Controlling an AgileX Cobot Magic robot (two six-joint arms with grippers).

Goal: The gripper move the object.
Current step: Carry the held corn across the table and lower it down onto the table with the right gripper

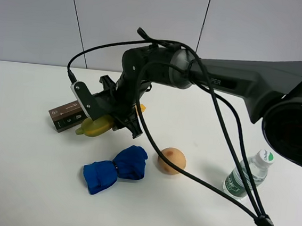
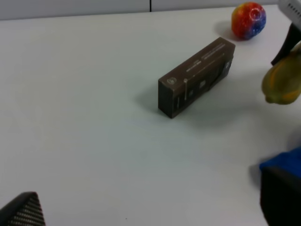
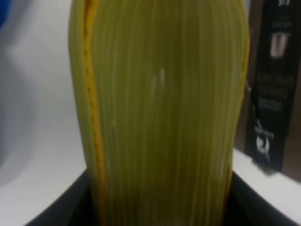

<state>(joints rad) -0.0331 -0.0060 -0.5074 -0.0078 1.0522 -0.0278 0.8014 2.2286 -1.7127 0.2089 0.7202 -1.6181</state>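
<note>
My right gripper has the ear of corn to put down. It will let go of it on the table (image 1: 94, 134) between the brown box and the blue cloth bundle.
The ear of corn (image 1: 97, 126) is held off the table near the brown box (image 1: 68, 114), green husk end pointing front left and yellow end back right. My right gripper (image 1: 114, 121) reaches across from the right and is shut on the corn at its middle. In the right wrist view the husk (image 3: 160, 108) fills the picture between the black finger bases. The left wrist view shows the corn's tip (image 2: 283, 85) at its edge. My left gripper (image 2: 150, 214) is open and empty, with only its fingertips (image 2: 21, 212) showing.
A blue cloth bundle (image 1: 116, 168) lies in front of the corn, with a round tan ball (image 1: 171, 160) to its right. A water bottle (image 1: 246, 175) stands at the right. A multicoloured ball (image 2: 248, 20) sits beyond the box (image 2: 197, 75). Black cables hang across the table.
</note>
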